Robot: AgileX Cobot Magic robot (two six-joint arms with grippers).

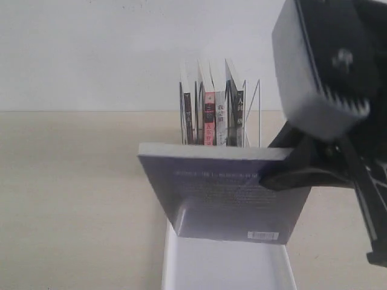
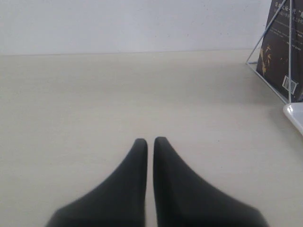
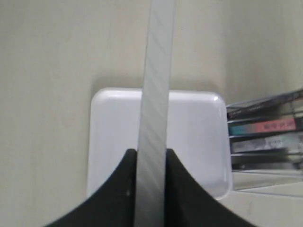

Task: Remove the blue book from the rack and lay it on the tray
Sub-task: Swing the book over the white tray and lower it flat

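Observation:
I will let go of the blue book with my right gripper, laying it flat in the middle of the white tray (image 1: 228,240) (image 3: 159,144), in front of the rack.
The blue book (image 1: 227,193) hangs in the air over the white tray (image 1: 224,266), its dark navy back with a white barcode turned to the exterior camera. My right gripper (image 1: 266,178) is shut on its right edge. In the right wrist view the book's page edge (image 3: 154,94) runs between the two black fingers of the right gripper (image 3: 151,153), with the tray (image 3: 113,142) below. The wire rack (image 1: 251,115) stands behind with several books in it. My left gripper (image 2: 150,141) is shut with nothing in it, low over bare table, away from the book.
Several books remain in the rack (image 3: 265,142), among them a pink-and-teal spine (image 3: 262,126). The left wrist view shows the rack's wire end (image 2: 277,52), a dark book cover (image 2: 284,42) and a corner of the tray (image 2: 296,116). A white wall stands behind the table.

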